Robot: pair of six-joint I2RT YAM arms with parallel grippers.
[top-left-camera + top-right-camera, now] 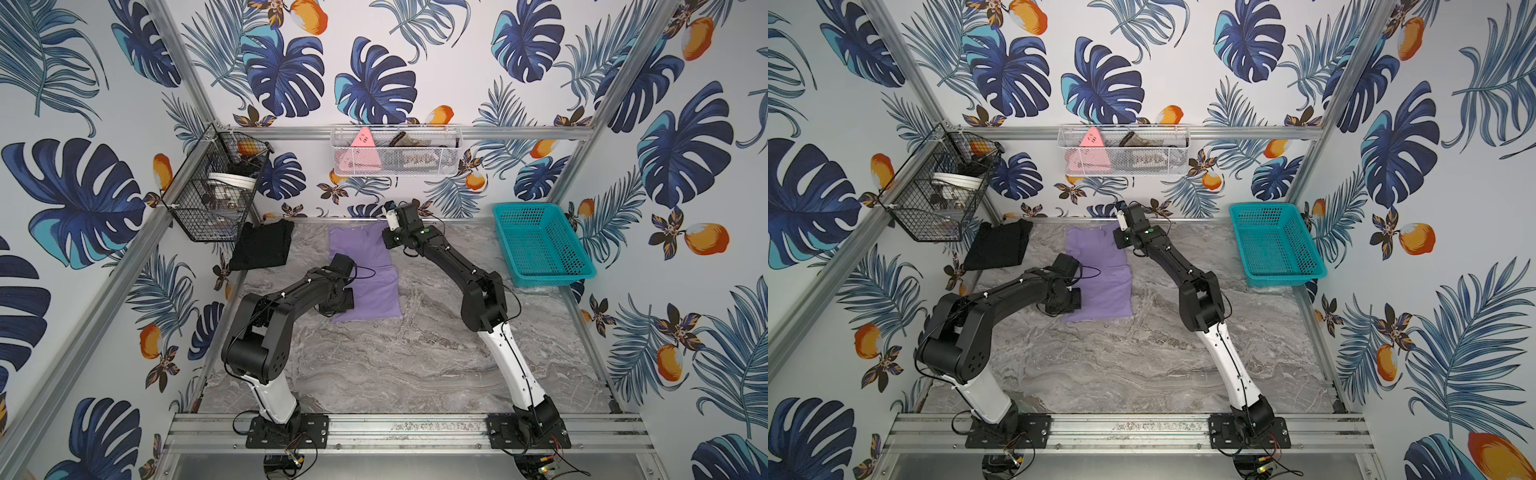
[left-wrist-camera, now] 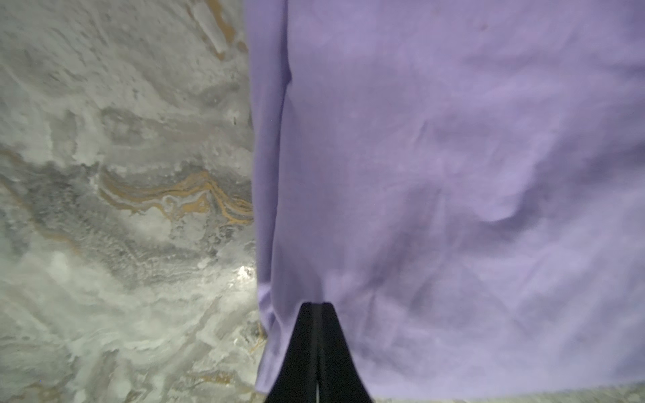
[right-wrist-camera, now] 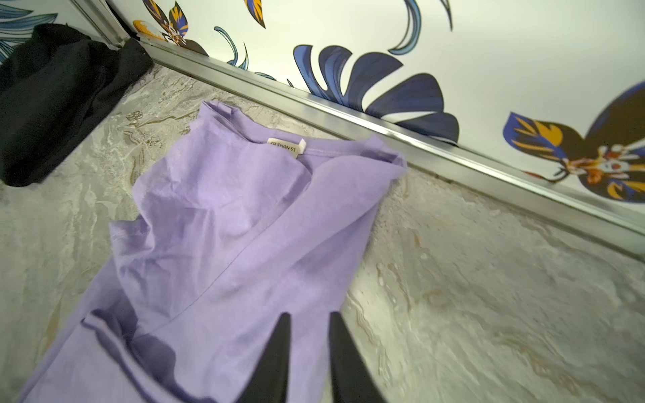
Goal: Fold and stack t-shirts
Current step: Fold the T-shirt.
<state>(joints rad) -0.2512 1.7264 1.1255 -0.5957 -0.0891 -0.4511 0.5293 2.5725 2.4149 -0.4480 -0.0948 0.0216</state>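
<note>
Next, I take the shirt's folded edge (image 2: 266,289) with my left gripper and pull the shirt back toward my base before folding it, because the lavender shirt's collar lies close to the metal rail.
A lavender shirt (image 1: 368,276) (image 1: 1102,274) lies folded into a long strip on the marble table, its collar and white label (image 3: 284,147) toward the back wall. A black shirt (image 1: 262,245) (image 1: 998,245) lies folded in the far left corner, apart from it. My left gripper (image 2: 317,306) is shut, its tips pinching the lavender cloth (image 2: 453,157) just inside the shirt's left folded edge. My right gripper (image 3: 310,315) hangs open over the shirt's right edge near the collar end, with nothing between its fingers (image 3: 279,352).
A teal plastic basket (image 1: 540,245) (image 1: 1275,245) stands at the back right of the table. A black wire basket (image 1: 216,187) hangs over the black shirt's corner. A white mesh basket (image 1: 436,162) on the back wall holds a pink triangular item (image 1: 363,141). A metal rail (image 3: 384,139) runs behind the collar.
</note>
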